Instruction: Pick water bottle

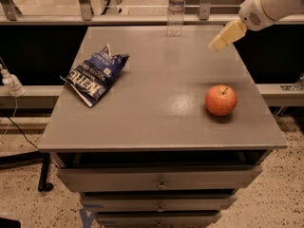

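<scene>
Next, I reach the water bottle at the table's far edge and grip around the middle of its ribbed body (176,7).
The water bottle (176,9) is a slim clear ribbed plastic bottle with a bluish-white label band. It stands upright at the far edge of the grey table (156,108), near the middle. My gripper (222,39) hangs in the air above the table's far right part, to the right of the bottle and a little nearer to the camera, well apart from it. Its cream-coloured fingers point down and to the left. The white arm reaches in from the upper right corner.
A red apple (221,100) sits on the right side of the table. A dark blue chip bag (95,74) lies on the left side. Metal rails and a ledge run behind the table. Drawers are under the tabletop.
</scene>
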